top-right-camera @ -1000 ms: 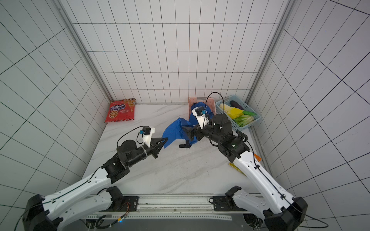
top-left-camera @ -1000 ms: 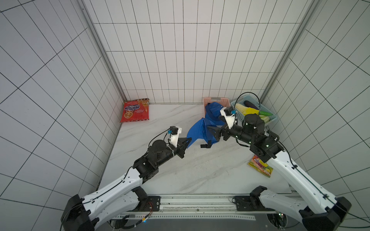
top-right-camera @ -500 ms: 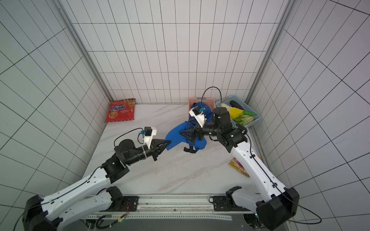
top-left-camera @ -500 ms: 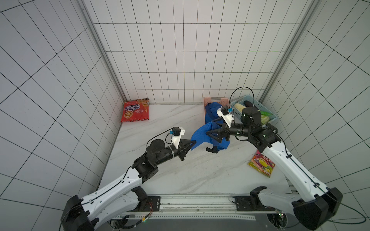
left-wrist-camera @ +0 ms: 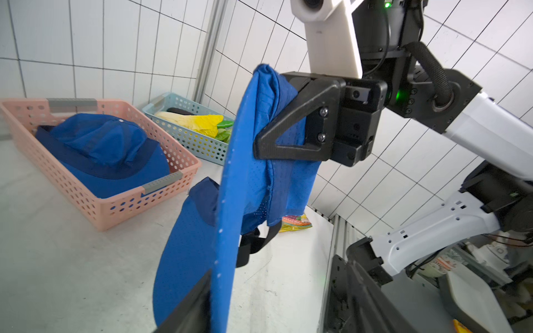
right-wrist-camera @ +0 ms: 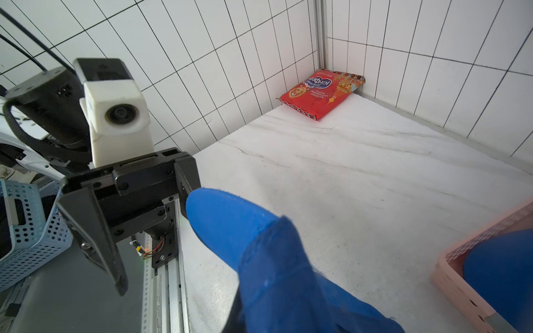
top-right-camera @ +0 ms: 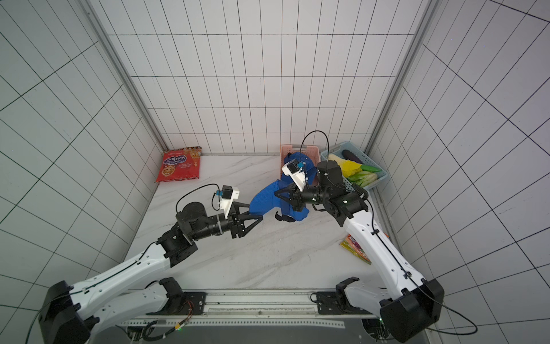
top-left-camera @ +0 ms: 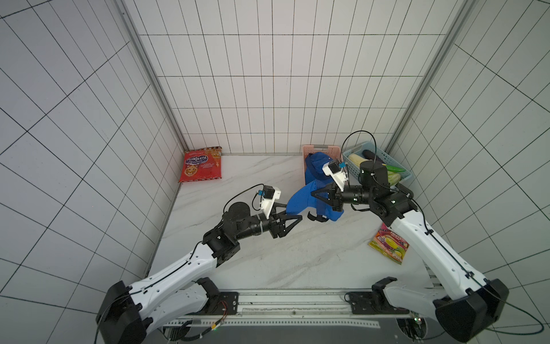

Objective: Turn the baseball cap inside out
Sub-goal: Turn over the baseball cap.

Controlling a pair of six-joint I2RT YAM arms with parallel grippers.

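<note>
Only the robot's right gripper holds the cap, by its bunched top, so the left gripper needs to close on the cap's brim [top-left-camera: 298, 200] before the right gripper reaches inside.
A blue baseball cap [top-left-camera: 300, 201] [top-right-camera: 263, 201] hangs in the air over the middle of the table, brim toward the left arm. My right gripper [top-left-camera: 314, 195] [top-right-camera: 276, 195] is shut on the bunched crown fabric just behind the brim; the left wrist view shows that pinch [left-wrist-camera: 259, 144]. My left gripper [top-left-camera: 293, 213] [top-right-camera: 256, 212] is open around the brim's tip. In the left wrist view the brim [left-wrist-camera: 227, 201] stands edge-on against one finger [left-wrist-camera: 187, 308], with the other finger [left-wrist-camera: 357, 288] far off. The cap's dark strap [top-left-camera: 317, 217] dangles below.
A second blue cap [top-left-camera: 317, 162] lies in a pink basket [left-wrist-camera: 109, 213] at the back right. Beside it stands a light blue basket [top-left-camera: 351, 168] of vegetables. A red snack bag [top-left-camera: 202, 168] leans in the back left corner. A colourful packet [top-left-camera: 390, 247] lies under the right arm.
The right gripper has come in and shut on the cap's crown. The left gripper, which was shut on the brim, has opened. The cap now hangs a little further toward the right arm.
</note>
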